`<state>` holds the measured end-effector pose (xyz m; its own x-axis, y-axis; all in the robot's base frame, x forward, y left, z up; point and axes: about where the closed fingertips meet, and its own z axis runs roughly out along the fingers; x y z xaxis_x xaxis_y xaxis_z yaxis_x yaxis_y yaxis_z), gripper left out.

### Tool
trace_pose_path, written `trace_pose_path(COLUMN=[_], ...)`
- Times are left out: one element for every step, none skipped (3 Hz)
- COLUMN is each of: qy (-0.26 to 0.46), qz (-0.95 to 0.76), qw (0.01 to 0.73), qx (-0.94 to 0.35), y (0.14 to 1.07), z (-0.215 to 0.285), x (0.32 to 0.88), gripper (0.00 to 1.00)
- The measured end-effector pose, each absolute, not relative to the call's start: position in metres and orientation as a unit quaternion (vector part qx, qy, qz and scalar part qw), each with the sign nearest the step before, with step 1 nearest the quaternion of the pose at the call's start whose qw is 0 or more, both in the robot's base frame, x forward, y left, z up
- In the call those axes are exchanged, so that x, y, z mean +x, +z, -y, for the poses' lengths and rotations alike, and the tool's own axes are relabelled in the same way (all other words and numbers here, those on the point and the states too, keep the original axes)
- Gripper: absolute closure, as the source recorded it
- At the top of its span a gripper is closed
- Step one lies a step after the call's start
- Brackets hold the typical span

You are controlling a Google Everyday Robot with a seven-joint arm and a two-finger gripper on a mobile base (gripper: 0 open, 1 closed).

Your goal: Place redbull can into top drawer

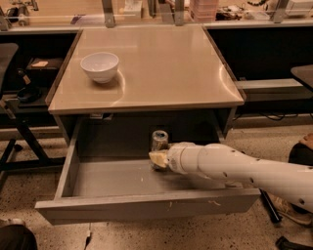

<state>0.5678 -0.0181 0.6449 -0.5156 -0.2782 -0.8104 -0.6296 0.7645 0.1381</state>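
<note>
The redbull can will go on the top drawer's bottom point(160, 168), near the middle towards the back. My gripper will let go of it there.
The redbull can point(159, 140) is a slim silver can, upright inside the open top drawer point(146, 208), near the middle towards the back. My gripper point(158, 158) reaches in from the right on a thick white arm point(234, 168). Its yellowish fingers point(156, 158) are closed around the can's lower part. The can's base is hidden behind the fingers, so I cannot tell whether it rests on the drawer floor point(112, 178).
A white bowl point(100, 66) sits on the beige table top point(166, 68) at the left. A dark chair frame point(19, 127) stands left of the drawer. A bench with clutter point(205, 10) runs along the back. A dark object point(298, 156) lies on the floor at right.
</note>
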Motion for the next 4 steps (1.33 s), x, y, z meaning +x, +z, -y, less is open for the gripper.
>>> trace_pose_path(qy=[0.18,0.163,0.161,0.169], qz=[-0.843,-0.849,-0.855,-0.859], qw=[0.428,0.427,0.419,0.413], qx=[-0.272,-0.265,-0.259,-0.251], y=[0.646,0.637,0.625,0.624], z=[0.023,0.026,0.026,0.024], x=[0.574,0.57,0.565,0.563], gripper=[1.0,1.0,1.0,0.81])
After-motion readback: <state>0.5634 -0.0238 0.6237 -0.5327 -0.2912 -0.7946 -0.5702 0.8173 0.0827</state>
